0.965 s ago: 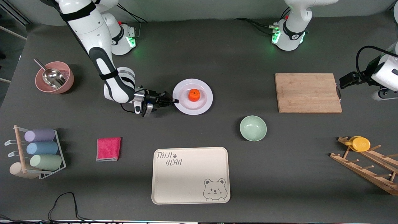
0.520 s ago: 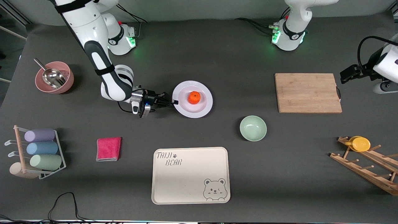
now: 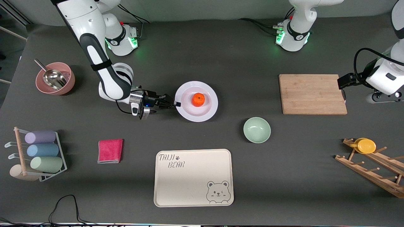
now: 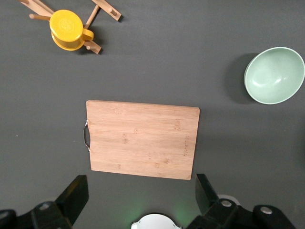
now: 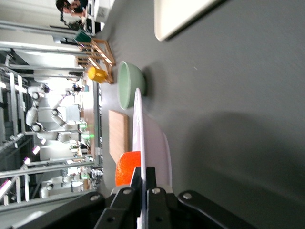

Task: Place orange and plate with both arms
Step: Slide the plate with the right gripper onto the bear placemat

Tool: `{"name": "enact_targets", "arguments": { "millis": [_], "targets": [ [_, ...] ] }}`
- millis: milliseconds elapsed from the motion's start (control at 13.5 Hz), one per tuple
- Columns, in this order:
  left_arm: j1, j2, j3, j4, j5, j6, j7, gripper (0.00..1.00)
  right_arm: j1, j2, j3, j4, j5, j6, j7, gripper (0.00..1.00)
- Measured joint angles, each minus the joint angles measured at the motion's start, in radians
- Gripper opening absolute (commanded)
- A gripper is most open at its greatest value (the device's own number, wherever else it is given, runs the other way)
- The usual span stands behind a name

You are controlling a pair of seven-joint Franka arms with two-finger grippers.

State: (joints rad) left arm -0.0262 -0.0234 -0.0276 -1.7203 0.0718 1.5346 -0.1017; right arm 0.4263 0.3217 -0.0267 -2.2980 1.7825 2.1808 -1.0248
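The white plate, now near the table's middle, will go down from my right gripper onto the cream bear tray (image 3: 196,171), between its lettering and bear face.
The white plate (image 3: 205,111) is near the table's middle, with the orange (image 3: 198,99) resting on it. My right gripper (image 3: 176,103) is shut on the plate's rim at the side toward the right arm's end. In the right wrist view the plate (image 5: 139,124) shows edge-on between the shut fingertips (image 5: 150,175), with the orange (image 5: 127,167) on it and a shadow on the table under it. My left gripper (image 4: 140,193) is open and empty. It is high over the table beside the cutting board (image 4: 140,138).
A pale-green bowl (image 3: 257,129) and a cream bear tray (image 3: 193,177) lie nearer the front camera than the plate. The cutting board (image 3: 312,94) is toward the left arm's end. A wooden rack with a yellow cup (image 3: 366,145), a pink cloth (image 3: 110,150), a pink bowl (image 3: 55,78) and a cup rack (image 3: 38,154) are also there.
My right gripper has lifted the plate and orange slightly. The left hand has moved a little near the cutting board's end.
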Motion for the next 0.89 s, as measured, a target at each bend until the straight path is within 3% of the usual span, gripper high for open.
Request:
{"name": "enact_targets", "arguments": {
  "millis": [371,594,891],
  "targets": [
    [-0.009,0.012,0.000,0.000,0.024,0.001,0.000,1.00,-0.039,-0.025,-0.023,0.131,-0.069,-0.035,0.178,0.00],
    [-0.009,0.025,0.000,0.000,0.025,0.003,0.000,1.00,-0.092,0.103,-0.026,0.294,-0.070,-0.089,0.186,0.00],
    [-0.009,0.029,0.001,0.000,0.025,0.004,0.000,1.00,-0.111,0.297,-0.028,0.599,-0.071,-0.099,0.280,0.00]
  ]
}}
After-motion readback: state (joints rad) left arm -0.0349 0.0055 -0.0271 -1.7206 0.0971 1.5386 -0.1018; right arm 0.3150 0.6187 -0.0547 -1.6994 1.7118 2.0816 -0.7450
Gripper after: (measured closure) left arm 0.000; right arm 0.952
